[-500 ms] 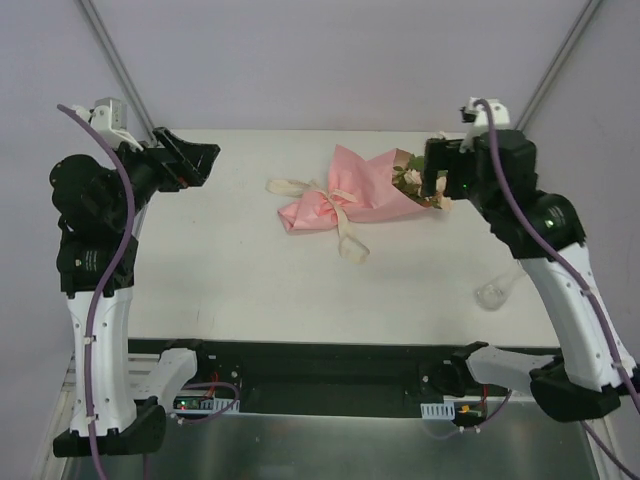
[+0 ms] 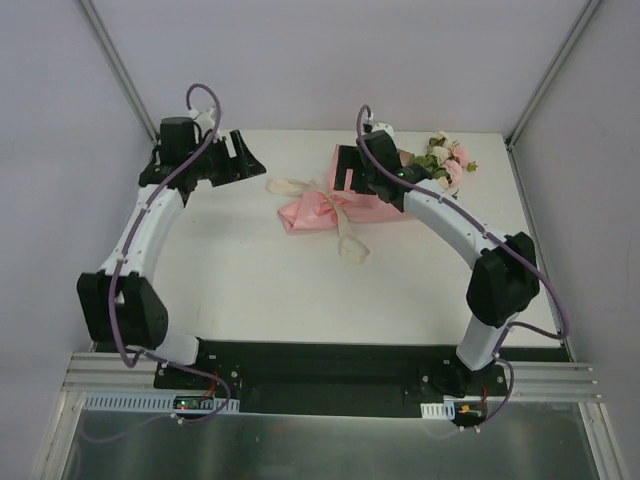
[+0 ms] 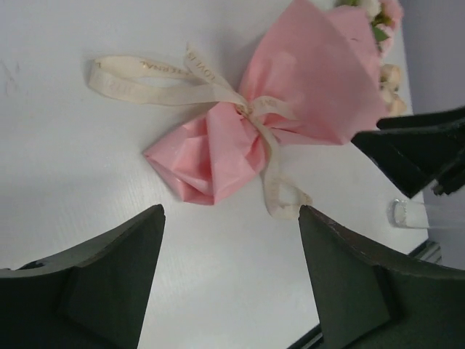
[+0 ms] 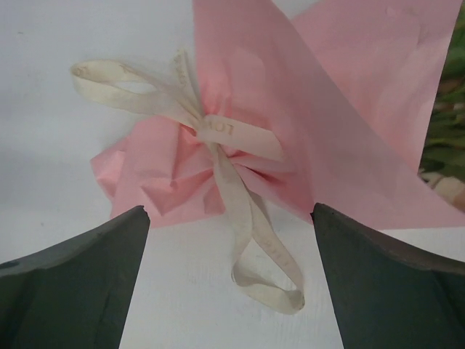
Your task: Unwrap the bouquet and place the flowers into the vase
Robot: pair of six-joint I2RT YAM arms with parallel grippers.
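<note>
Next, my right gripper will grab the cream ribbon's short loose end (image 2: 343, 198) (image 4: 256, 140), lying across the pink paper beside the bow's knot.
The bouquet (image 2: 345, 205) lies on its side on the white table (image 2: 230, 270), pink paper pinched by a cream ribbon bow (image 4: 218, 129), its narrow end toward the left. The flowers (image 2: 448, 160), pink and cream roses, poke out of the wide end at the back right. My right gripper (image 4: 230, 209) hovers open over the bow, a ribbon loop between its fingers, nothing gripped. My left gripper (image 3: 231, 211) stands open left of the bouquet (image 3: 290, 94), apart from it. A bit of clear glass, apparently the vase (image 3: 410, 213), shows in the left wrist view; the right arm hides it from above.
One ribbon tail (image 2: 285, 186) trails left of the bouquet, another (image 2: 352, 245) toward the front. The right arm's elbow (image 2: 500, 285) hangs over the table's front right. Grey walls close in the table at the back and both sides.
Both arms have unfolded and reached out over the table. The left gripper moved right toward the bouquet; the right gripper moved left, from the flower end to above the bow.
</note>
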